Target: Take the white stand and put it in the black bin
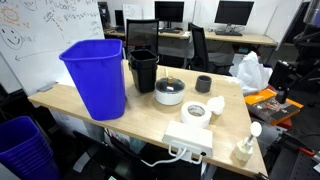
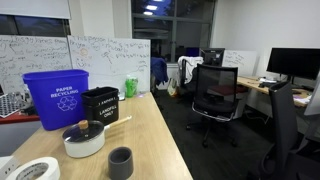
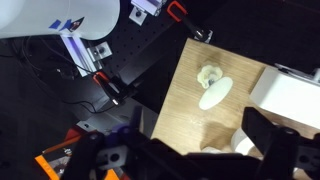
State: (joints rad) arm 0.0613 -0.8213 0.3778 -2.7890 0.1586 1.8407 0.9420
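Note:
The robot's gripper should next move to the white stand's rounded top (image 3: pixel 215 93), above its base, and close there.
The small white object with the oval top (image 1: pixel 246 143) sits near the table's corner, beside the white power box (image 1: pixel 189 138). In the wrist view the white object (image 3: pixel 211 87) is seen from above on the wood, apart from my gripper. My gripper (image 3: pixel 190 152) is open and empty, and its dark fingers frame the bottom of that view, above the table's edge. The black bin (image 1: pixel 143 68) stands upright next to the blue bin (image 1: pixel 95 75) at the far end of the table. It also shows in an exterior view (image 2: pixel 100 104). I can make out the gripper in only one exterior view, at the right, above the orange box.
A lidded pot (image 1: pixel 170 92), a small black cup (image 1: pixel 204 84) and a white tape roll (image 1: pixel 195 111) lie between the white object and the bins. The power box (image 3: pixel 292 96) is close beside the white object. Clutter and cables lie below the table edge (image 3: pixel 100 80).

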